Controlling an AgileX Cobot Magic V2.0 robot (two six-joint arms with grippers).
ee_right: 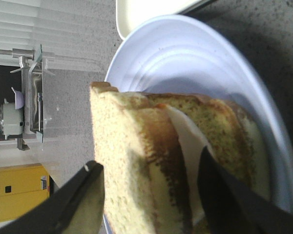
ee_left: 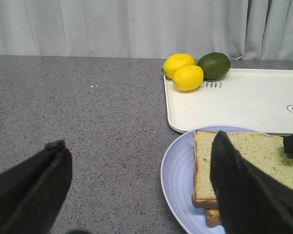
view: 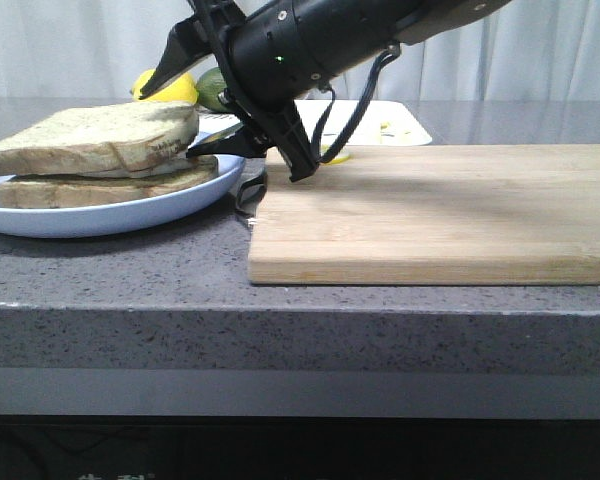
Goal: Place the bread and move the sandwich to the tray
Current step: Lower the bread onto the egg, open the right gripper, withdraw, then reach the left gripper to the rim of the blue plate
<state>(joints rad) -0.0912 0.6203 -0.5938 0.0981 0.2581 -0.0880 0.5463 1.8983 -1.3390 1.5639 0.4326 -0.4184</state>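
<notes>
The pale blue plate is next for my left gripper, which should go to it and grab the plate's rim [ee_left: 163,168] on the side farthest from the cutting board.
The bread [view: 90,130] lies flat as the top slice of the sandwich on the round pale blue plate [view: 110,215], at the left of the counter. My right gripper [view: 166,124] reaches in from the right. Its jaws are open, one finger above the bread's right edge and one under it. In the right wrist view the bread [ee_right: 132,161] sits between the fingers of the right gripper [ee_right: 149,161], with the white egg [ee_right: 185,141] beneath. My left gripper [ee_left: 136,195] is open wide and empty, low beside the plate [ee_left: 180,180]. The white tray [ee_left: 234,102] lies behind the plate.
Two lemons [ee_left: 183,70] and an avocado [ee_left: 214,65] sit on the tray's far left corner. A bamboo cutting board [view: 440,210] lies right of the plate under the right arm. Grey counter [ee_left: 88,117] stretches left of the plate. The counter's front edge is near.
</notes>
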